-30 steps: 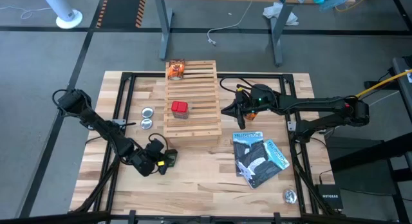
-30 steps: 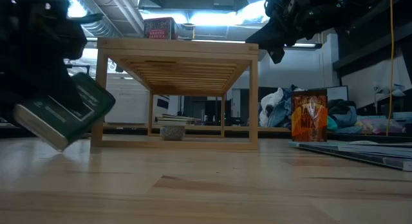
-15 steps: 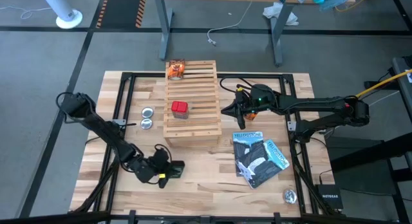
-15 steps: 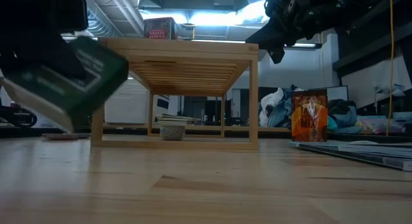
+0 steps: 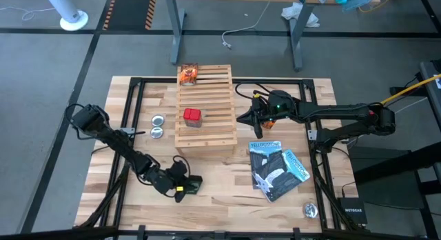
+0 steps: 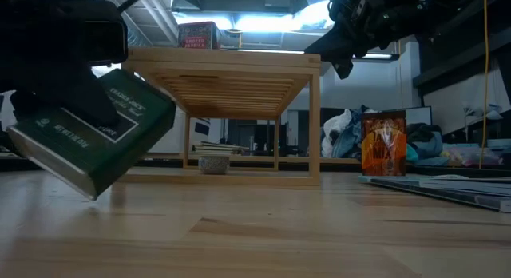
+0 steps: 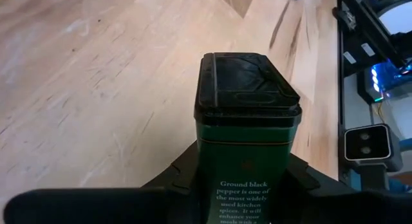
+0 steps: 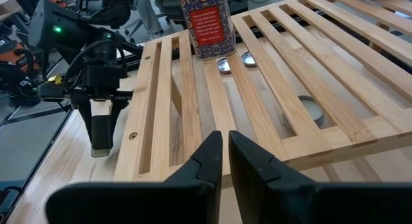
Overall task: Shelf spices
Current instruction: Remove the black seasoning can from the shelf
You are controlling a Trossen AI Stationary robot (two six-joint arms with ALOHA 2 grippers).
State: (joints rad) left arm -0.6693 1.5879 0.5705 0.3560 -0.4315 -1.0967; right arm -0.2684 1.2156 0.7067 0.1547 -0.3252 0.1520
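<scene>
I should use my left gripper to set the green spice tin down and let go of it on the table (image 5: 209, 170) just in front of the shelf's near end.
My left gripper (image 5: 180, 185) is near the table's near edge, in front of the shelf, and is shut on a dark green spice tin (image 7: 248, 130) with a black lid. The tin also shows tilted in the low view (image 6: 92, 142). The light wooden slatted shelf (image 5: 203, 109) stands mid-table. A red box (image 5: 192, 116) sits on its slats, and an orange packet (image 5: 187, 74) stands at its far end. My right gripper (image 5: 241, 118) hovers shut at the shelf's right side, over the slats (image 8: 222, 153), holding nothing. My left gripper pinches the green tin between its two fingers (image 7: 187, 176), on opposite side walls (image 7: 206, 166) below the lid. The lid end points away from the wrist. The tin is lifted clear of the table and tilted, one lower corner (image 6: 92, 194) lowest.
Two round silver tins (image 5: 158, 126) lie on the table left of the shelf. Blue-and-black booklets (image 5: 275, 167) lie right of the shelf's near end, and a small silver object (image 5: 310, 210) lies near the right near corner. Bare wood lies ahead of the tin (image 7: 96, 76).
My left gripper has carried the green tin toward the table's near edge and a little to the right, staying shut on it. The tin has stayed off the table and looms larger in the low view, and its tilt has shifted.
</scene>
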